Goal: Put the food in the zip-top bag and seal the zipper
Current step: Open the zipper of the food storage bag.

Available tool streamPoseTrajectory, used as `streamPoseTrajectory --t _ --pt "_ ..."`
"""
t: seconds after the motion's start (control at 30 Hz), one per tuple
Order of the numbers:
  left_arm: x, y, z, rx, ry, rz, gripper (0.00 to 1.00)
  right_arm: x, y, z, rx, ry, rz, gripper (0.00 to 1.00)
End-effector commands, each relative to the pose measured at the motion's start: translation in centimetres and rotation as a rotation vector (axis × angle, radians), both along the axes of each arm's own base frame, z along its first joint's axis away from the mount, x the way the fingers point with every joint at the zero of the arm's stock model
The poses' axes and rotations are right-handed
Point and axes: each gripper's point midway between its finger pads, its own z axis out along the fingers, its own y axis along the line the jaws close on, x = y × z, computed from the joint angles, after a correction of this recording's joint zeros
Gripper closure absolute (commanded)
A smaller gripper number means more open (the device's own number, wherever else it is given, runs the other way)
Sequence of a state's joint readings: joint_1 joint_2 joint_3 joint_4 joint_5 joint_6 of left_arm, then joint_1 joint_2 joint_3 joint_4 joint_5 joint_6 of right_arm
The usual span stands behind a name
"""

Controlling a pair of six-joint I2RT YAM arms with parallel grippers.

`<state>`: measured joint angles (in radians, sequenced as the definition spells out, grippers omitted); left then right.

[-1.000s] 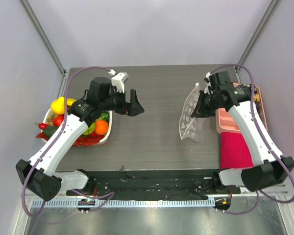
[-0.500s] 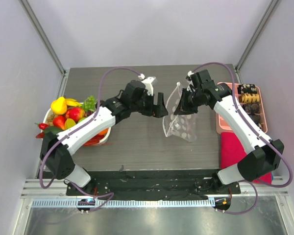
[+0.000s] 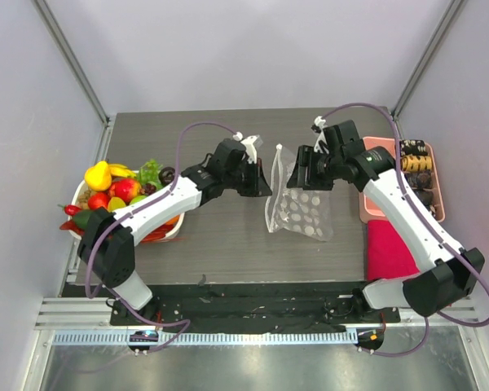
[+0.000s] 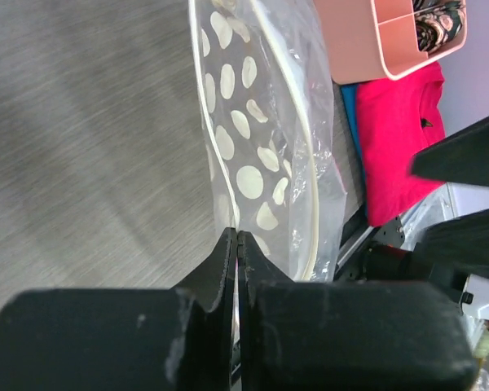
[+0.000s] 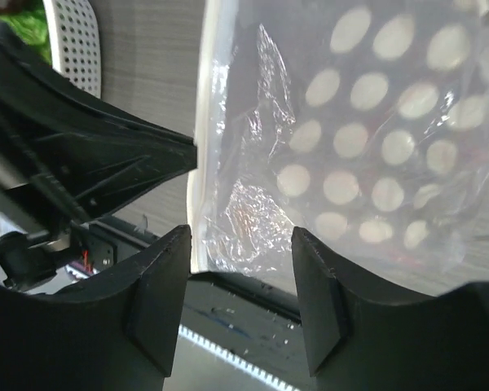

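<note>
The robot's left gripper, nearest the food, is busy holding a zipper strip of the bag, so its right gripper should pinch the bag's opposite zipper strip (image 4: 314,195) and hold the bag open.
The zip-top bag (image 3: 300,213), clear with white dots, stands upright mid-table, and its zipper (image 3: 276,165) strip runs up its left edge. My left gripper (image 3: 265,181) is shut on that edge; in the left wrist view the jaws (image 4: 237,236) pinch thin plastic, with the dotted bag (image 4: 248,138) beyond them. My right gripper (image 3: 303,175) is open just right of the bag's top. In the right wrist view its fingers (image 5: 159,301) straddle the bag (image 5: 367,155) without touching it. The food (image 3: 118,189), bright toy fruit and vegetables, fills a white basket (image 3: 176,229) at the left.
A pink tray (image 3: 373,208) with rolled patterned cloths (image 3: 416,165) sits at the right edge. A red cloth (image 3: 387,248) lies in front of it. Both arms meet over the table's middle.
My left arm swung right from the basket to the bag and shut on its edge. My right gripper carried the bag leftward, then opened and let go.
</note>
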<state>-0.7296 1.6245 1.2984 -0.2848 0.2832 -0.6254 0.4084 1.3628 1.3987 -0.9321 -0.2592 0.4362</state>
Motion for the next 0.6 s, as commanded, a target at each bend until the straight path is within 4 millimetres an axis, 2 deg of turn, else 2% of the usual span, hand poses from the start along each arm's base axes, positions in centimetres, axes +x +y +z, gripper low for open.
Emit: streamPoseTrajectory --t 0.0,0.17,0.3,0.4,0.57 --pt "-0.7 -0.6 3.5 -0.13 -0.028 -0.02 1.0 2.4 -0.4 3.8 0.008 -0.226 -0.021 0.42" --pt "-0.5 -0.3 3.7 -0.126 -0.027 0.008 1.0 2.6 0.7 3.7 0.057 -0.186 -0.027 0.39" --pt "-0.6 -0.2 3.7 -0.133 -0.022 0.015 1.0 2.2 1.7 3.0 0.08 -0.162 -0.02 0.34" --pt "-0.6 -0.2 3.8 -0.136 -0.022 0.014 1.0 2.3 2.4 2.4 0.058 -0.163 -0.01 0.34" --pt "-0.6 -0.2 4.3 -0.147 -0.028 0.018 1.0 2.9 2.4 1.0 0.005 -0.151 -0.044 0.4"
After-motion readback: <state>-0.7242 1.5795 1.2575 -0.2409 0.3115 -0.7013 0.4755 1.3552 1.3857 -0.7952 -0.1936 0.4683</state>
